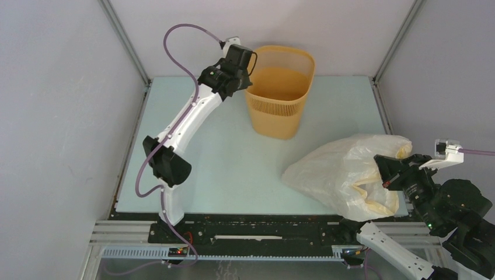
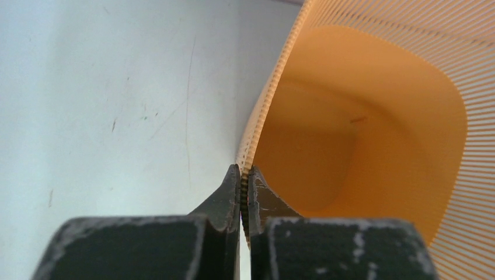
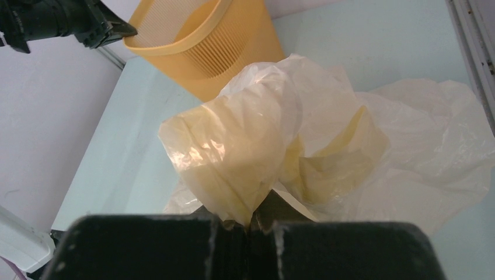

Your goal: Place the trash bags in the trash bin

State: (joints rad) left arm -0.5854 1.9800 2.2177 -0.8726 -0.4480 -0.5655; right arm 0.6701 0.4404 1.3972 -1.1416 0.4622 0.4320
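My left gripper needs to let go of the trash bin on the open table top beside the trash bag's narrow tip (image 1: 271,172).
The orange-yellow trash bin (image 1: 280,93) stands upright at the back middle of the table. My left gripper (image 1: 250,64) is shut on the bin's left rim; in the left wrist view the slotted wall (image 2: 257,125) runs between the closed jaws (image 2: 245,175). The crinkly cream-white trash bag (image 1: 344,172) lies bunched at the front right, its pale yellow band (image 1: 373,201) showing. My right gripper (image 1: 388,169) is shut on a fold of the bag; in the right wrist view the plastic (image 3: 245,146) rises from the closed jaws (image 3: 250,219). The bin also shows there (image 3: 204,41).
The pale green table top (image 1: 222,151) lies between bin and bag. Grey walls close in left, back and right. A metal rail (image 1: 245,233) runs along the near edge with both arm bases.
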